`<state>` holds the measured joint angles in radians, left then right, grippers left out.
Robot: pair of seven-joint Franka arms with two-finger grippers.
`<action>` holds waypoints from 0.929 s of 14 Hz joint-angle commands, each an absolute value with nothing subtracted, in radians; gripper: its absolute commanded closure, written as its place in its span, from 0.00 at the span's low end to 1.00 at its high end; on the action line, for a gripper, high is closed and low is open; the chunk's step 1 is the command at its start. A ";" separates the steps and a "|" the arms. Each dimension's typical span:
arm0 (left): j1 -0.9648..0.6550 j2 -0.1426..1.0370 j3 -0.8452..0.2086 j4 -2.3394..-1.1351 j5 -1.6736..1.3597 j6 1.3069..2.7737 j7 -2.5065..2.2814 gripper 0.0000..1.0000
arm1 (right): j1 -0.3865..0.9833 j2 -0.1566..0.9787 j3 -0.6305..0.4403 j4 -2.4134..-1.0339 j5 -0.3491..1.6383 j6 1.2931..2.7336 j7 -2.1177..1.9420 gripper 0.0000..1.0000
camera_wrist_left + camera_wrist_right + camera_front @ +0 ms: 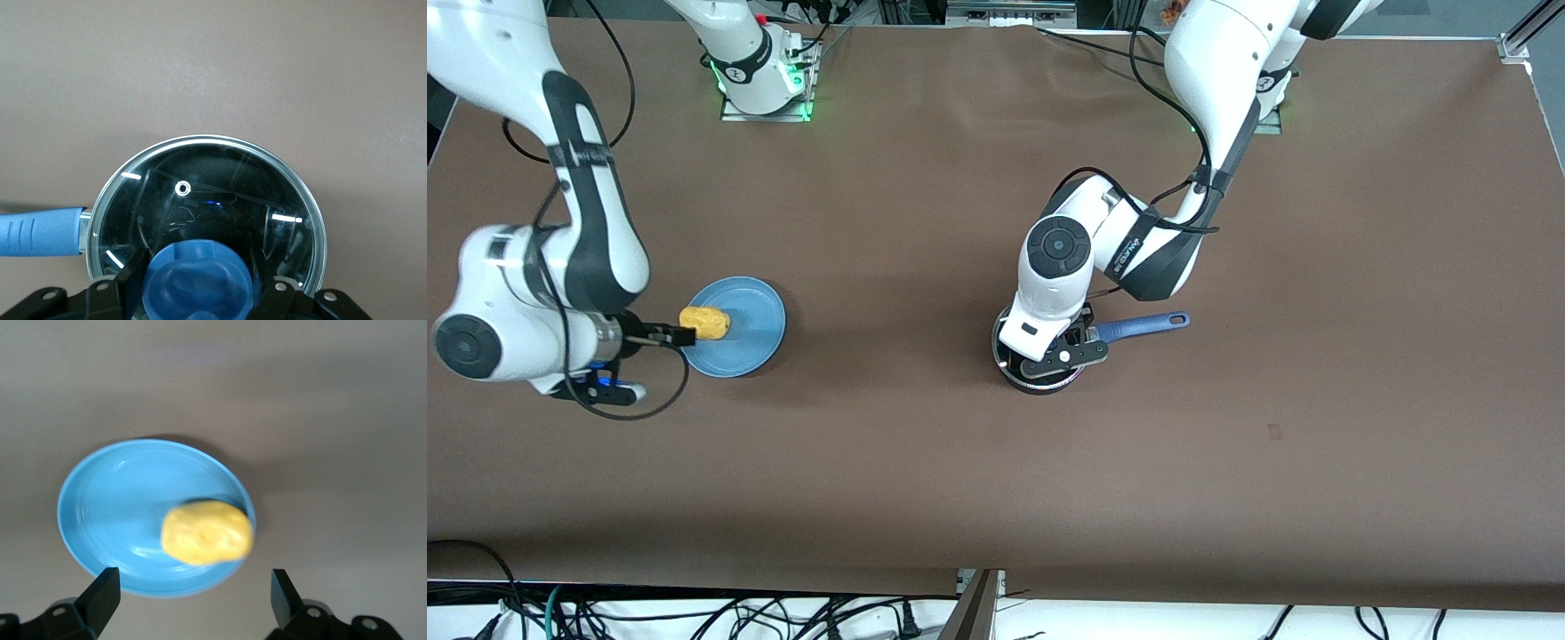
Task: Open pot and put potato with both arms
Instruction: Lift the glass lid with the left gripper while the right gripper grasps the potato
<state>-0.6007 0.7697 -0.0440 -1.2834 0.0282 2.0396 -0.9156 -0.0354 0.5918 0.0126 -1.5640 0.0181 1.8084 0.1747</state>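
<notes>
The glass lid, which still covers the black pot, will be released by my left gripper on the table point(1362, 384), past the blue handle and faint square mark.
The black pot point(1039, 384) stands mid-table, its blue handle point(1144, 325) pointing toward the left arm's end. A glass lid point(220, 193) with a blue knob point(199, 283) covers it. My left gripper point(1052, 359) is right over the pot, and in the left wrist view point(199, 267) its fingers point(131, 273) press both sides of the knob. The yellow potato point(704, 323) lies on a blue plate point(751, 342) toward the right arm's end. My right gripper point(679, 336) is well above the plate's edge, open and empty. In the right wrist view point(193, 581) the potato point(207, 532) lies just ahead of its fingertips.
Brown table surface point(889, 427) lies between the plate and the pot. Cables point(694, 613) hang along the table edge nearest the front camera. The arm bases point(765, 84) stand at the edge farthest from that camera.
</notes>
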 commanded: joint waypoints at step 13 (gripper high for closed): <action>-0.136 0.541 -0.016 -1.394 0.020 1.873 0.059 0.59 | -0.140 0.603 0.011 -1.775 0.170 1.982 0.302 0.00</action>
<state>-0.2294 0.5865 -0.0173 -1.3272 0.0276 1.8805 -0.1776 -0.1202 0.6173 -0.0001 -1.7282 0.1243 1.9489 0.3104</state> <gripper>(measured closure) 0.339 0.000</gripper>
